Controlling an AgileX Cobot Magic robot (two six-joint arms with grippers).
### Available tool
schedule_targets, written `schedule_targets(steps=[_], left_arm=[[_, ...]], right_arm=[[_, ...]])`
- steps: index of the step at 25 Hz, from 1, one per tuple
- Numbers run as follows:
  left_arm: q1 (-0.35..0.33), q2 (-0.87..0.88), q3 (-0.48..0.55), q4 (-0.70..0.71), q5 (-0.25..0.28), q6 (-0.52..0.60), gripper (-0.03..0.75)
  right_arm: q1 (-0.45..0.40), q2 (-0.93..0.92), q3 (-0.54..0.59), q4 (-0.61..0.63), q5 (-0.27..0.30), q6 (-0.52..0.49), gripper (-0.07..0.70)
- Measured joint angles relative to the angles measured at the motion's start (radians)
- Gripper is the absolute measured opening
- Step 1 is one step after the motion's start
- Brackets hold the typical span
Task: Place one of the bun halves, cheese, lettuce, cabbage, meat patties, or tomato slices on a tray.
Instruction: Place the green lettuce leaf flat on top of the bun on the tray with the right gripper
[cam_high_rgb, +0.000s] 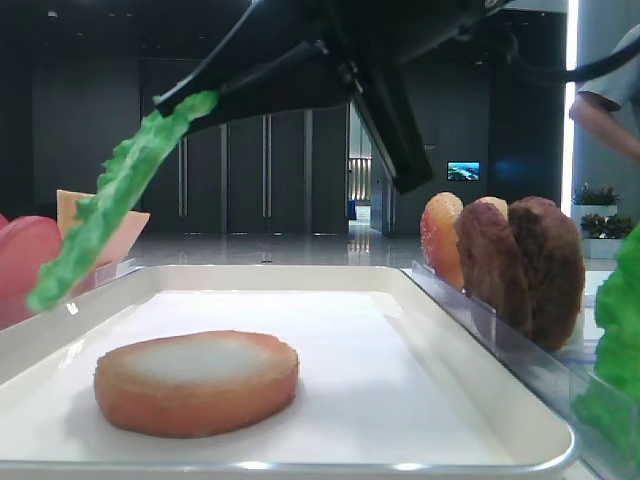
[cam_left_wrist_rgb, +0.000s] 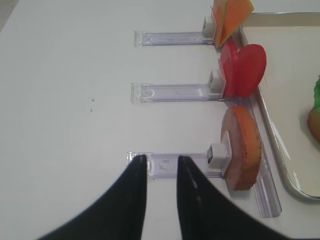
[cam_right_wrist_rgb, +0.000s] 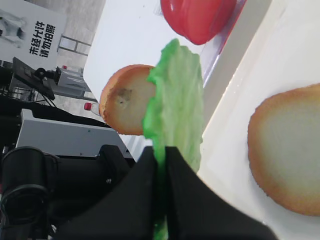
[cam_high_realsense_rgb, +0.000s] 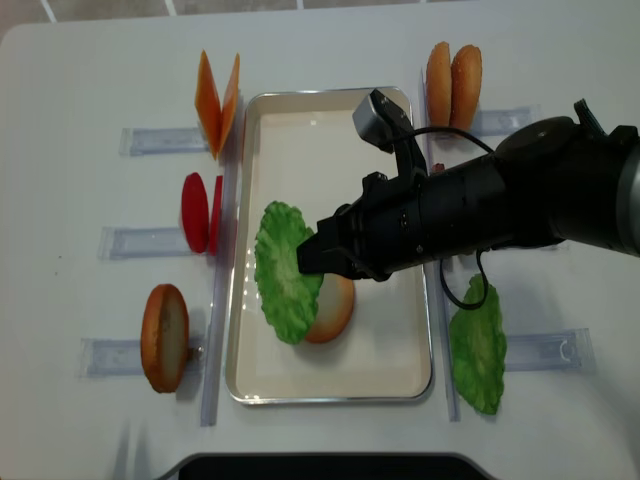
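I need to use my right gripper to let go of the green lettuce on the bun half lying flat in the white tray (cam_high_realsense_rgb: 316, 295) (cam_right_wrist_rgb: 296, 150).
My right gripper (cam_right_wrist_rgb: 160, 150) is shut on the edge of a ruffled green lettuce (cam_right_wrist_rgb: 177, 95) leaf. In the overhead view the lettuce (cam_high_realsense_rgb: 283, 270) hangs over the left half of the white tray (cam_high_realsense_rgb: 400, 345), partly covering a bun half (cam_high_realsense_rgb: 338, 308) that lies flat there, pale face up. From the low view the leaf (cam_high_rgb: 105, 215) droops above the tray's (cam_high_rgb: 480, 400) left rim, clear of the bun half (cam_high_rgb: 197, 382). My left gripper (cam_left_wrist_rgb: 160, 162) is open and empty over the bare table left of the tray, pointing at a clear stand.
Clear stands flank the tray. On the left are cheese (cam_high_realsense_rgb: 218, 100), tomato slices (cam_high_realsense_rgb: 200, 212) and an upright bun half (cam_high_realsense_rgb: 165, 337). On the right are bun halves (cam_high_realsense_rgb: 452, 80), meat patties (cam_high_rgb: 520, 265) and a second lettuce (cam_high_realsense_rgb: 477, 345). A person (cam_high_rgb: 610, 105) stands at the far right.
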Motion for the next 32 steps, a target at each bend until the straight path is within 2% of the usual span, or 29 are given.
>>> schedule_targets(steps=[4,7,25,32], left_arm=[[0.0,0.0,0.0,0.0,0.0,0.0,0.159],[0.0,0.0,0.0,0.0,0.0,0.0,0.159],[0.0,0.0,0.0,0.0,0.0,0.0,0.159],[0.0,0.0,0.0,0.0,0.0,0.0,0.159]], right_arm=[[0.0,0.063,0.0,0.003,0.042,-0.001,0.006],[0.0,0.097,0.0,0.008,0.053,-0.017,0.006],[-0.019,0.106,-0.001,0.043,0.035,-0.056,0.006],[-0.019,0.106,-0.001,0.025,0.005,-0.056,0.006]])
